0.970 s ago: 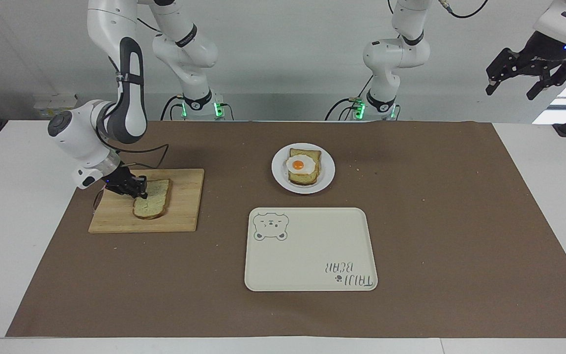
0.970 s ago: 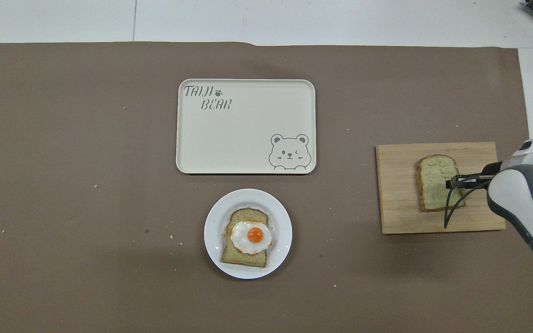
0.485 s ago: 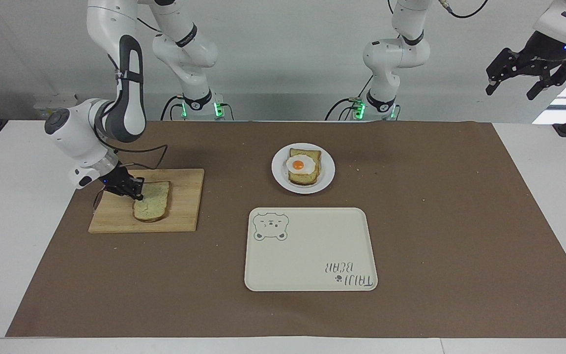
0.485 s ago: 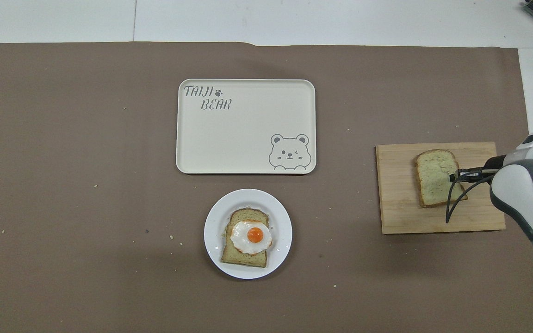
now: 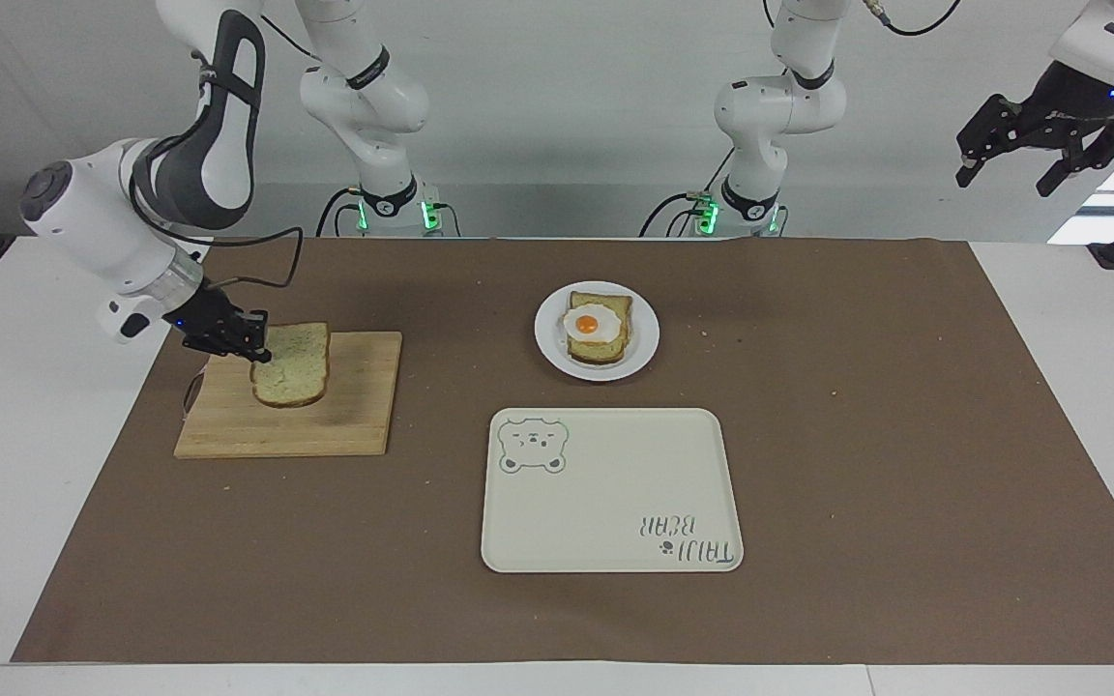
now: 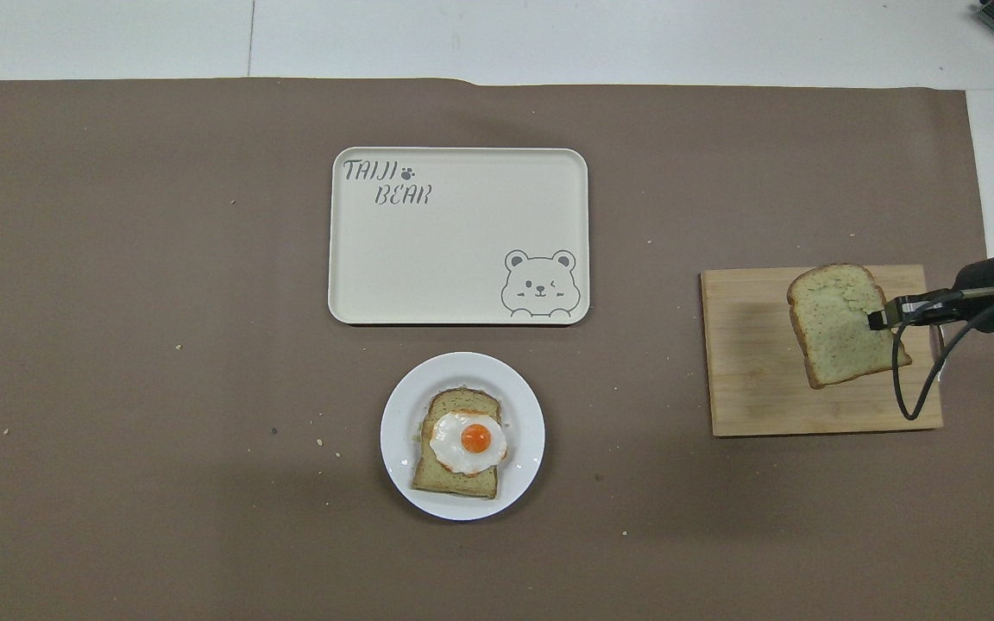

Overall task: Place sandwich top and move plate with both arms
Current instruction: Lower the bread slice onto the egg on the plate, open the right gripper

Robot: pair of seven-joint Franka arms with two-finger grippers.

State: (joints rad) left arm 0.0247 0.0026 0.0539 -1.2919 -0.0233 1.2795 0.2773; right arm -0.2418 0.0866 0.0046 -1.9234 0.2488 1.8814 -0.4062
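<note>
Next, my right gripper lets go of the sandwich top over the fried egg on the toast (image 6: 465, 440) in the white plate.
My right gripper (image 5: 255, 350) is shut on one edge of the sandwich top (image 5: 292, 365), a pale speckled bread slice with a brown crust, and holds it a little above the wooden cutting board (image 5: 349, 416). The overhead view shows the slice (image 6: 840, 328), the right gripper (image 6: 881, 317) and the board (image 6: 747, 379) too. The white plate (image 5: 547, 340) sits mid-table with an egg-topped toast (image 5: 598, 329) on it; it also shows in the overhead view (image 6: 395, 431). My left gripper (image 5: 1007, 179) waits open, high up off the left arm's end of the table.
A cream rectangular tray with a bear drawing (image 5: 615, 503) lies farther from the robots than the plate; it also shows in the overhead view (image 6: 454, 259). Brown paper covers the table, with scattered crumbs.
My right gripper has lifted the bread slice off the cutting board and moved it slightly away from the robots. The left arm has not moved.
</note>
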